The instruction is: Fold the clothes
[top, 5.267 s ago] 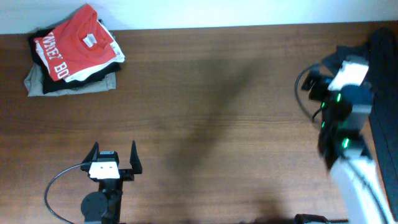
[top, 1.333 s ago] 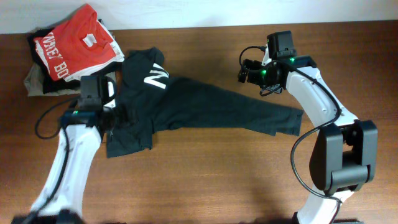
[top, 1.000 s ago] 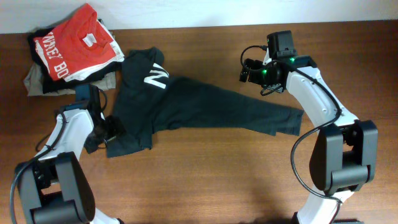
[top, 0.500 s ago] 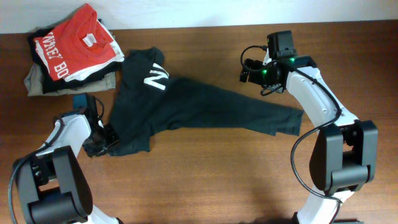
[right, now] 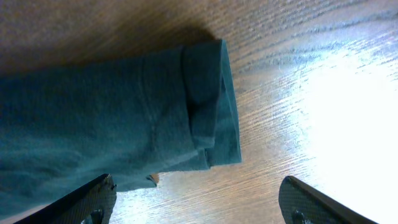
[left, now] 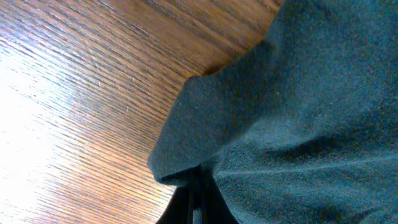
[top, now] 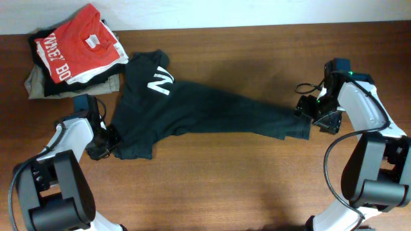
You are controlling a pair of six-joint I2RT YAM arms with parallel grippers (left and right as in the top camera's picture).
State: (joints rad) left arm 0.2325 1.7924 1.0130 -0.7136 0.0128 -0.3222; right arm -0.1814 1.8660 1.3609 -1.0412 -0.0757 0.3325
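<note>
My right gripper needs to pinch the shirt's back edge (top: 279, 105), as the shirt's end lies folded over and ungripped, and then lift it together with my left gripper.
A dark teal shirt (top: 205, 109) with white lettering lies stretched across the table from the left to the right. My left gripper (top: 104, 138) sits at the shirt's lower left corner and is shut on that edge. In the left wrist view the fingers (left: 196, 200) pinch the folded hem of the shirt (left: 298, 112). My right gripper (top: 308, 115) hovers at the shirt's right end, open. In the right wrist view the right gripper (right: 199, 208) has its fingertips (right: 93, 198) spread wide, and the shirt's end (right: 124, 118) lies just ahead of them, ungripped.
A stack of folded clothes with a red shirt (top: 76, 46) on top rests at the back left corner. Bare wooden table (top: 225, 179) stretches in front of the dark shirt. The table's back edge runs along the wall.
My left gripper has closed on the shirt's lower left corner. My right arm has come down toward the shirt's right end, still open.
</note>
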